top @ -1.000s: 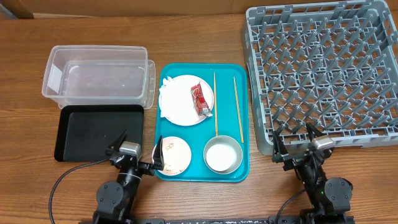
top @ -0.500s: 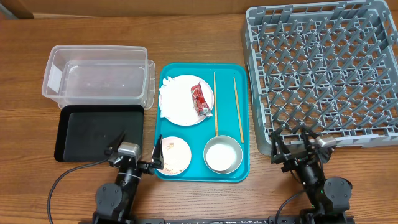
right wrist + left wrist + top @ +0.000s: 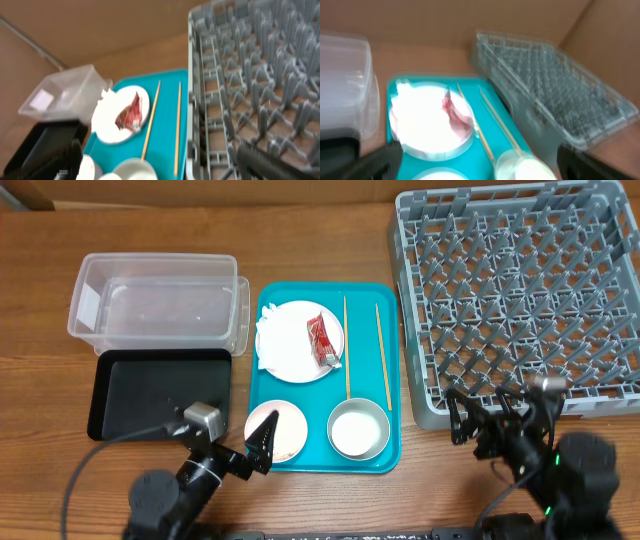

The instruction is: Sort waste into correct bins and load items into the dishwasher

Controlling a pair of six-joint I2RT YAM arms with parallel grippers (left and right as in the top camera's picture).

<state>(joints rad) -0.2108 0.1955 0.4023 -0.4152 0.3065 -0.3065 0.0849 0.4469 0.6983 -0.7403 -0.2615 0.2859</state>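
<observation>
My left gripper should next close on the white cup's rim [image 3: 338, 432] inside the pale bowl, on the side of the cup towards the small bowl of grainy food.
On the teal tray [image 3: 325, 455] lie a large white plate [image 3: 295, 345] with a red foil packet [image 3: 320, 340] and a crumpled white napkin [image 3: 264, 330] at its left rim. There are also two chopsticks [image 3: 347, 350], a small white bowl with bits of food in it and a pale bowl [image 3: 358, 430]. The clear tub [image 3: 155, 305] and black tray [image 3: 150, 390] lie to the left. The grey dish rack [image 3: 520, 300] stands on the right. My left gripper [image 3: 232, 448] is open and empty at the teal tray's near-left edge. My right gripper [image 3: 497, 420] is open and empty at the rack's near edge. Food crumbs are in the small white bowl.
The wrist views are blurred. The left wrist view shows the large plate [image 3: 430, 120], the packet [image 3: 452, 110], the pale bowl [image 3: 525, 167] and the rack [image 3: 555, 95]. The right wrist view shows the rack [image 3: 250, 90], the chopsticks [image 3: 150, 122], the tub [image 3: 65, 95] and the black tray [image 3: 40, 142].
Both arms have shifted. The left gripper has swung right toward the teal tray. The right arm has moved right along the rack's near edge. The objects have not moved.
</observation>
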